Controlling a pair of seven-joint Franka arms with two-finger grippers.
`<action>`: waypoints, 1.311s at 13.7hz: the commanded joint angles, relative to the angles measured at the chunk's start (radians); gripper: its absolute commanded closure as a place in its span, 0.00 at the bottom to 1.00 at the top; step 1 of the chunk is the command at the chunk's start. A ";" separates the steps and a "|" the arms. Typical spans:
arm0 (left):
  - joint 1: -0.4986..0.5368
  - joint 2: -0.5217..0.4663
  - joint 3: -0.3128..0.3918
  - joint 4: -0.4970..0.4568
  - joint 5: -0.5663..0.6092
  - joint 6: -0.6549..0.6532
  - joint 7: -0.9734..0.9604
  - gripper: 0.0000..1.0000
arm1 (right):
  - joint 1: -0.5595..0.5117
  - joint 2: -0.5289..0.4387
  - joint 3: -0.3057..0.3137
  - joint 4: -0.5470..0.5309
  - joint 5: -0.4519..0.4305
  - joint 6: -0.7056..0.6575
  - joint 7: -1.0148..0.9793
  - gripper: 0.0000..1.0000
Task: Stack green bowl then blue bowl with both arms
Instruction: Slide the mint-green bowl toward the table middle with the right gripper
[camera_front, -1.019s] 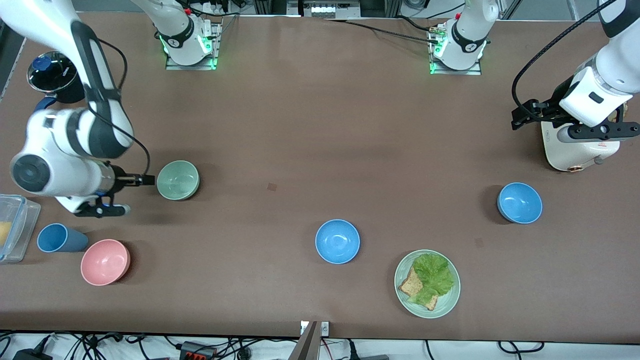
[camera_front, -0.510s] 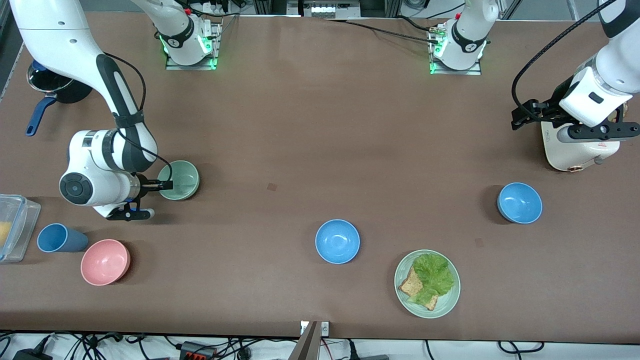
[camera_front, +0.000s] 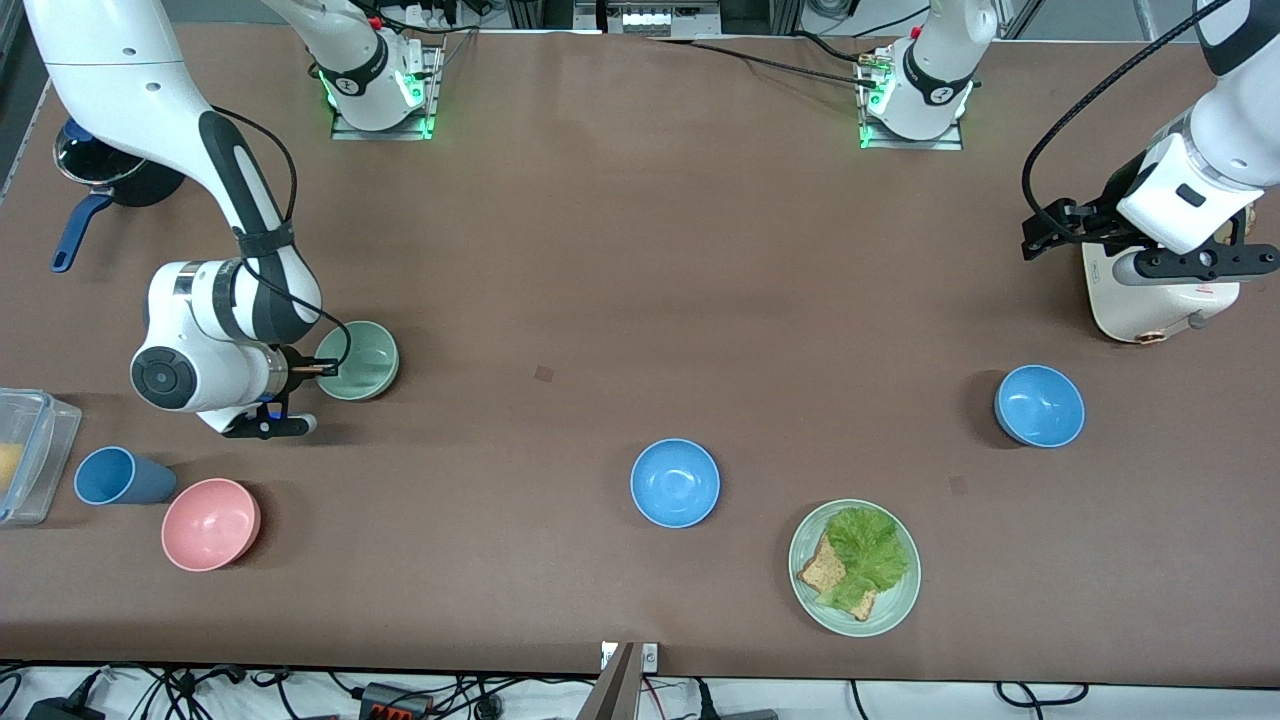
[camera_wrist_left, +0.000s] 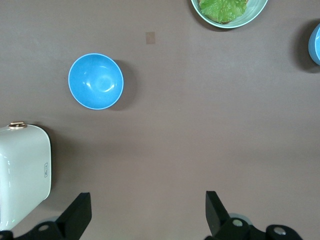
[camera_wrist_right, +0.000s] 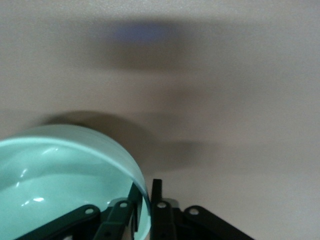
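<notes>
My right gripper needs to let go of the green bowl on the bare table (camera_front: 654, 344), just behind the blue bowl that is in the middle of the table.
The green bowl (camera_front: 360, 360) sits on the table toward the right arm's end. My right gripper (camera_front: 325, 368) is at its rim, one finger inside and one outside, shut on the rim; the right wrist view shows the green bowl (camera_wrist_right: 60, 175) with my right gripper (camera_wrist_right: 145, 196) pinching it. One blue bowl (camera_front: 675, 482) sits mid-table near the front camera, and the left wrist view catches its edge (camera_wrist_left: 316, 44). A second blue bowl (camera_front: 1040, 405) sits toward the left arm's end and shows in the left wrist view (camera_wrist_left: 95, 81). My left gripper (camera_front: 1165, 250) waits open and empty over a white appliance; it shows in the left wrist view (camera_wrist_left: 147, 210).
A green plate (camera_front: 806, 580) with lettuce and bread lies near the front edge. A pink bowl (camera_front: 210, 523), a blue cup (camera_front: 120, 477) and a clear container (camera_front: 30, 450) stand at the right arm's end. A dark pot (camera_front: 110, 175) and the white appliance (camera_front: 1150, 305) stand farther back.
My right arm swung in toward the green bowl and its fingers moved onto the bowl's rim. The bowl stays where it was. The left arm has not moved.
</notes>
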 joint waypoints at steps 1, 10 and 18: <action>-0.003 0.014 0.005 0.026 -0.021 -0.009 0.025 0.00 | 0.007 -0.012 0.038 0.017 0.023 0.007 -0.001 1.00; -0.003 0.019 0.005 0.029 -0.021 -0.009 0.025 0.00 | 0.283 0.080 0.209 0.260 0.051 0.007 0.325 1.00; -0.003 0.020 0.005 0.029 -0.021 -0.009 0.025 0.00 | 0.493 0.198 0.207 0.380 0.131 0.027 0.620 1.00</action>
